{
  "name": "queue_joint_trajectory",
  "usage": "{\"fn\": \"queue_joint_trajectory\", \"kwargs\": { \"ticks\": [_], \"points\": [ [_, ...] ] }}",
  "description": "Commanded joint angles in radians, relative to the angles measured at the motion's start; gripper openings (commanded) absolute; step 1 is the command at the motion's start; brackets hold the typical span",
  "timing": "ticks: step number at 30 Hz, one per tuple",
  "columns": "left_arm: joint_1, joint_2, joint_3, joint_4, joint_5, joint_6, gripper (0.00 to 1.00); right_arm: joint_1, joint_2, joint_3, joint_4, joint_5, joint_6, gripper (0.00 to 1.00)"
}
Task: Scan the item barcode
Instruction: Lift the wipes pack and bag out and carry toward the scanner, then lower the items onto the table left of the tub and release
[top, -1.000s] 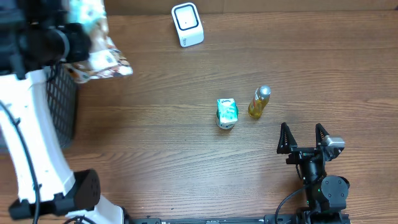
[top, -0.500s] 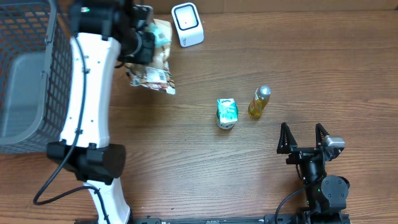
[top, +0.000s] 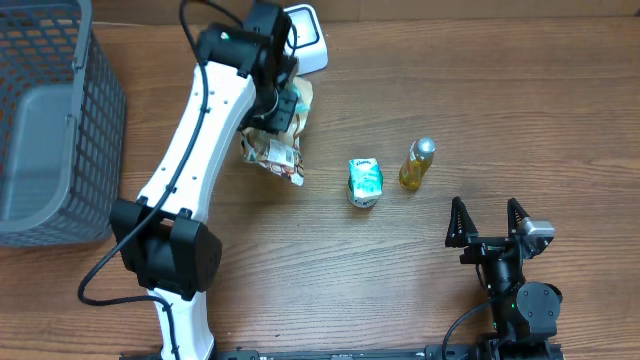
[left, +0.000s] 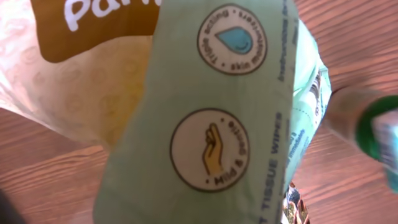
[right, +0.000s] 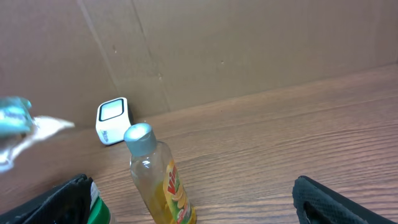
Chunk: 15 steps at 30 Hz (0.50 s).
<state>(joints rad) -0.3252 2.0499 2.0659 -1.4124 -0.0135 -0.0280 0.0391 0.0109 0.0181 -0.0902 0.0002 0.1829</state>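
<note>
The green wet-wipes pack, hanging in front of the barcode scanner, will be put down by my left gripper on the table (top: 305, 187) beside the green tub, toward the grey basket.
The items are a soft green packet of tissue wipes (top: 272, 145) and a cream and brown bag. They hang from my left gripper (top: 284, 104), which is shut on their tops, just in front of the white barcode scanner (top: 310, 42) at the table's back edge. In the left wrist view the packet (left: 211, 124) and the bag fill much of the frame and hide my fingers. My right gripper (top: 487, 222) rests open near the front right, nothing between its fingers (right: 336, 199). The right wrist view shows the scanner (right: 113, 120) far back.
A green tub (top: 365, 182) and a yellow bottle with a grey cap (top: 417, 165) stand at mid table, the bottle (right: 158, 180) close before my right gripper. A grey mesh basket (top: 45, 120) sits at the far left.
My left arm has swung from over the basket to the right and a little to the front, and down, carrying the packet and the bag to just in front of the scanner. The right arm has not moved.
</note>
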Motion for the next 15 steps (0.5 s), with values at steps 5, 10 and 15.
{"fn": "queue_joint_trajectory", "kwargs": {
  "ticks": [5, 10, 15],
  "points": [
    [0.004, 0.003, -0.206, 0.106, -0.013, -0.011, 0.06, -0.004, -0.008, -0.010, 0.006, -0.003, -0.005, 1.00],
    [0.004, 0.003, -0.343, 0.175, -0.078, 0.006, 0.07, -0.004, -0.008, -0.010, 0.006, -0.003, -0.005, 1.00],
    [0.004, 0.003, -0.465, 0.268, -0.101, 0.026, 0.08, -0.004, -0.008, -0.010, 0.006, -0.003, -0.005, 1.00]
  ]
}}
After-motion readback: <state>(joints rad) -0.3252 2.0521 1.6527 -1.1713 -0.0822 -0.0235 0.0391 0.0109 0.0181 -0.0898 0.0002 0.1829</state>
